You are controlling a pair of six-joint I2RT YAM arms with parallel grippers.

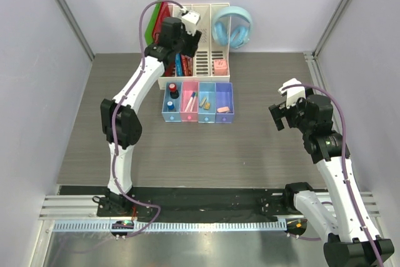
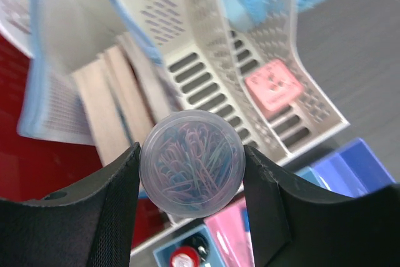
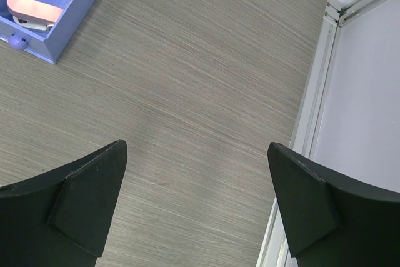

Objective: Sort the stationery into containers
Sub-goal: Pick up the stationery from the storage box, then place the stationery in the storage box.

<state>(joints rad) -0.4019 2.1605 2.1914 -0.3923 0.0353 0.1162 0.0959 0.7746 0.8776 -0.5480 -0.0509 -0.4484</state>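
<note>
I will use my left gripper to set down and release the clear tub of paper clips, now raised over the file organizer, in the purple-blue tray (image 1: 224, 95) (image 2: 351, 171), behind the pink stapler.
My left gripper (image 1: 191, 39) is raised over the white file organizer (image 1: 203, 60); in its wrist view it (image 2: 191, 173) is shut on the grey-blue round piece (image 2: 191, 162), a clear tub of coloured paper clips. The four joined trays (image 1: 215, 119) sit in front of the organizer. The black red-topped stamp (image 1: 172, 90) and a small blue-capped bottle are in the left light blue tray, a marker (image 1: 189, 101) in the pink tray, tan erasers (image 1: 206, 102) in the third, the pink stapler (image 1: 223, 109) in the purple-blue tray (image 3: 69, 4). My right gripper (image 3: 197, 204) is open and empty above bare table at the right.
The organizer holds upright books, red-green folders (image 1: 157, 20) and a pink block (image 2: 273, 84). Light blue headphones (image 1: 232, 27) hang at its right end. Grey walls stand left and right, with a metal rail (image 3: 312, 110) along the table's right edge.
</note>
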